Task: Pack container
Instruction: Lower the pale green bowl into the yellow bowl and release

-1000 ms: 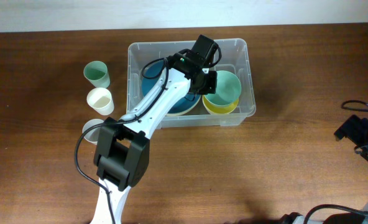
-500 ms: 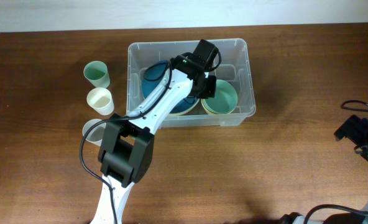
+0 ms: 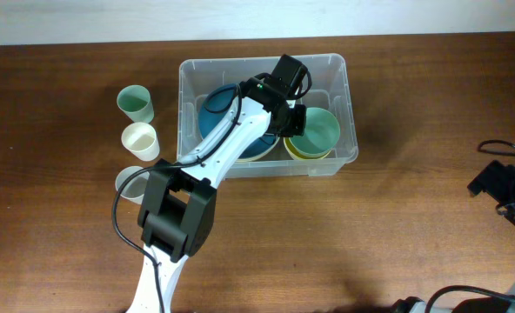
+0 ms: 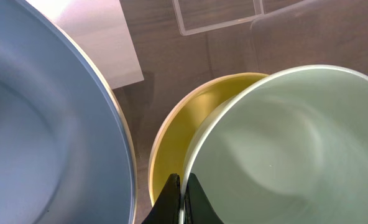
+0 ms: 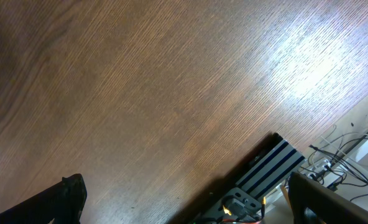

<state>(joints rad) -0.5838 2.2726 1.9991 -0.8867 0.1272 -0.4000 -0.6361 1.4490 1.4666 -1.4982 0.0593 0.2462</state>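
Observation:
The pale green bowl sits off-centre over the yellow bowl, so my left gripper should retake the pale green bowl's rim (image 4: 199, 140) and nest it squarely before fetching the green cup.
The clear plastic container (image 3: 340, 65) stands at the back middle of the table. Inside it lie a blue bowl (image 3: 218, 113) on the left and a pale green bowl (image 3: 318, 129) nested in a yellow bowl (image 3: 308, 153) on the right. My left gripper (image 3: 290, 122) reaches into the container and is shut on the pale green bowl's rim (image 4: 190, 168); the yellow bowl (image 4: 171, 137) sits under it and the blue bowl (image 4: 41, 124) is beside it. My right gripper (image 5: 184, 199) is open over bare table at the right edge.
Left of the container stand a green cup (image 3: 136, 103), a cream cup (image 3: 141, 139) and a clear cup (image 3: 131, 183) partly under my left arm. A striped rail and cables (image 5: 271, 168) lie by the table edge near my right gripper.
The pale green bowl in my left gripper has shifted slightly and tilted back up over the yellow bowl. The right arm has not moved.

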